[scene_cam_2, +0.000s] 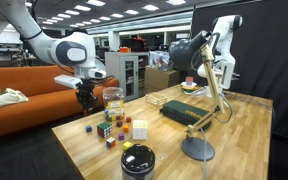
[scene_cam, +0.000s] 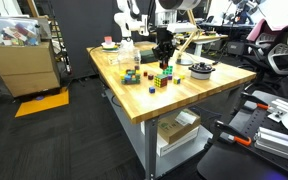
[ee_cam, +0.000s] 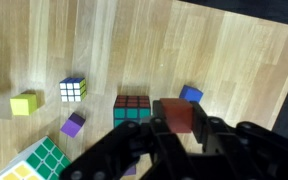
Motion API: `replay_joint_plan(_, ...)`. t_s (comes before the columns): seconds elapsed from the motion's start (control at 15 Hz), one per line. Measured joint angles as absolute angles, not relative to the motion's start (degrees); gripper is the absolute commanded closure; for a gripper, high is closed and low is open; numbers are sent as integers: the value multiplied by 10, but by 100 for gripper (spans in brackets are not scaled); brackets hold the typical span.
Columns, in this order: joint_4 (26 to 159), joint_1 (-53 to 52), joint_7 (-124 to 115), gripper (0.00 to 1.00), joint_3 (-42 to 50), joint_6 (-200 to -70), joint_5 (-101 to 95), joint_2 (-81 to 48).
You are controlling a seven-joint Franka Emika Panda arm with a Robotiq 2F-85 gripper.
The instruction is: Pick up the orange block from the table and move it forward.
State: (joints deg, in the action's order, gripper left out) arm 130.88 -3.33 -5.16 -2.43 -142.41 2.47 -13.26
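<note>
Next, my gripper releases the orange block on the table (scene_cam: 170, 78) (ee_cam: 96, 115), setting it in between the multicoloured puzzle cube and the purple block.
In the wrist view my gripper (ee_cam: 177, 130) is shut on the orange block (ee_cam: 176, 113), which sits between the two black fingers over the light-wood table (ee_cam: 234, 70). A multicoloured puzzle cube (ee_cam: 132, 108) lies just left of the block and a blue block (ee_cam: 191, 94) just beyond it. In both exterior views the gripper (scene_cam: 163, 57) (scene_cam_2: 87, 100) hangs over the cluster of blocks near one end of the table. The orange block is visible there, held at the tips of the fingers.
A small puzzle cube (ee_cam: 73, 89), a yellow block (ee_cam: 23, 104), a purple block (ee_cam: 73, 124) and a large green-yellow cube (ee_cam: 39, 160) lie nearby. A desk lamp (scene_cam_2: 199, 105), a black cup (scene_cam_2: 137, 160), a jar (scene_cam_2: 112, 98) and a dark green case stand on the table.
</note>
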Motion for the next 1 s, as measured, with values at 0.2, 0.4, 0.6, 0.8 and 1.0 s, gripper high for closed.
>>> replay_joint_plan(0.2, 1277, -24, -54, 93, -4, -1424, 26, -147)
replay_joint_plan(0.4, 1223, -8, -54, 93, 11, -1416, 29, -181)
replay_joint_plan(0.6, 1166, 5, -58, 93, 17, -1395, 41, -225)
replay_joint_plan(0.8, 1121, 13, -69, 93, 22, -1367, 48, -265)
replay_joint_plan(1.0, 1106, 15, -70, 71, 22, -1362, 54, -285)
